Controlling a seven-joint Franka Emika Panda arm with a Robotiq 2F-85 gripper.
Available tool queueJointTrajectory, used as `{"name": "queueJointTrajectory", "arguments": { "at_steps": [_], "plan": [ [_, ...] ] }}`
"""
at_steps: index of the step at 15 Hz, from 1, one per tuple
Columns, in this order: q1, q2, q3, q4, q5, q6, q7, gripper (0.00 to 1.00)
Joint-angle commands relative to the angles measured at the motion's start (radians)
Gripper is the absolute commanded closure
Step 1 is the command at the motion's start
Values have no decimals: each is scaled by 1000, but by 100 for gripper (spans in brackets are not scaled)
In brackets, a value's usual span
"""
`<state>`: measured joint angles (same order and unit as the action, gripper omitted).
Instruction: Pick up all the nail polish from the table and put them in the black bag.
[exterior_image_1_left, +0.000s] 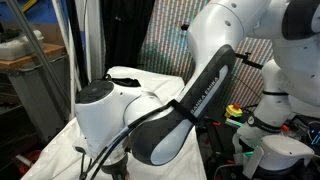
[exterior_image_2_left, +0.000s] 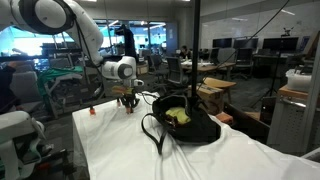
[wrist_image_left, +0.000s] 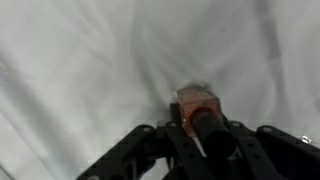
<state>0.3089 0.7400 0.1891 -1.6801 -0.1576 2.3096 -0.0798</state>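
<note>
Next, my gripper lets go of the orange nail polish bottle, which will leave it on top of the yellow-green contents inside the open black bag (exterior_image_1_left: 124, 101).
In the wrist view a pink-orange nail polish (wrist_image_left: 195, 103) bottle with a black cap sits between the fingers of my gripper (wrist_image_left: 205, 135), which is shut on it above the white cloth. In an exterior view my gripper (exterior_image_2_left: 128, 99) hangs just over the table (exterior_image_2_left: 120, 150), left of the black bag (exterior_image_2_left: 190, 125). The bag lies open with yellow-green contents showing. Another small orange nail polish (exterior_image_2_left: 92, 110) stands on the cloth near the far left edge. In an exterior view the arm (exterior_image_1_left: 150, 120) hides most of the table (exterior_image_1_left: 135, 75).
The bag's loop handles (exterior_image_2_left: 150, 132) trail onto the cloth towards the front. Office desks and chairs stand behind the table. Cables and equipment (exterior_image_1_left: 240, 115) sit beside the robot base.
</note>
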Motion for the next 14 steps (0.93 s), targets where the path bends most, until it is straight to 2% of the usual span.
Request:
{"name": "queueJointTrajectory", "arguments": {
  "at_steps": [1,7,14],
  "plan": [
    [23,-2,-14,26,-25,-96,-12,84],
    [28,-58,-45,0,-89,-202,8,84],
    [-3,-179,-84,-91,-154,-177,10,84]
  ]
}}
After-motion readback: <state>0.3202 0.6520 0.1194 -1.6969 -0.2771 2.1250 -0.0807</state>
